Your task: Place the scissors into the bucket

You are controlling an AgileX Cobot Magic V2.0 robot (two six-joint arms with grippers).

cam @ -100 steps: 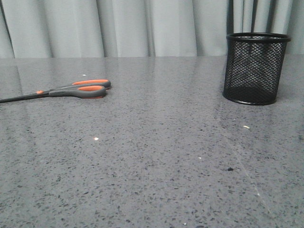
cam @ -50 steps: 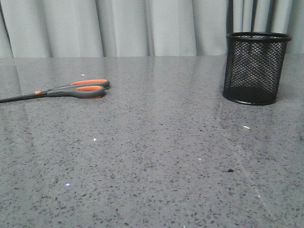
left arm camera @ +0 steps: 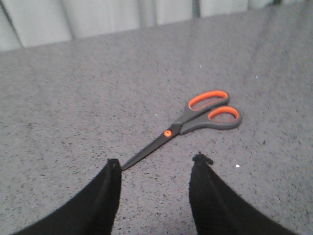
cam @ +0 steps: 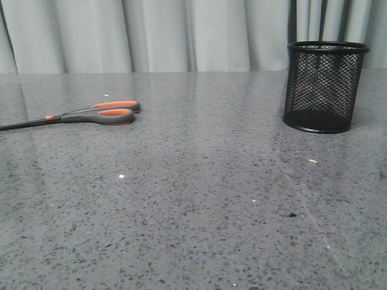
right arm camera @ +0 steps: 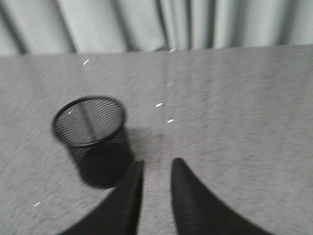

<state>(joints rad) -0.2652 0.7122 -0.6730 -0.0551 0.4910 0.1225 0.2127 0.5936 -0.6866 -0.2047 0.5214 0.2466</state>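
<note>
The scissors are next for my left gripper, which should go there and close on the grey handles' narrow part (cam: 74,117) (left arm camera: 183,123), between the orange pivot and the finger loops.
The scissors (cam: 100,113) lie flat at the table's left, with dark grey handles lined in orange and slim blades pointing left. The black wire-mesh bucket (cam: 323,87) stands upright at the far right. Only the edge of a gripper shows in the front view, at the right border. In the left wrist view my left gripper (left arm camera: 156,161) is open and empty above the table. The scissors (left arm camera: 195,117) lie just beyond it, their blade tip close to one fingertip (left arm camera: 113,166). In the blurred right wrist view my right gripper (right arm camera: 158,163) is empty, its jaws a narrow gap apart, beside the bucket (right arm camera: 93,139).
The grey speckled tabletop (cam: 199,199) carries a few small crumbs (cam: 313,161). A pale grey curtain (cam: 181,33) hangs behind the table's far edge.
</note>
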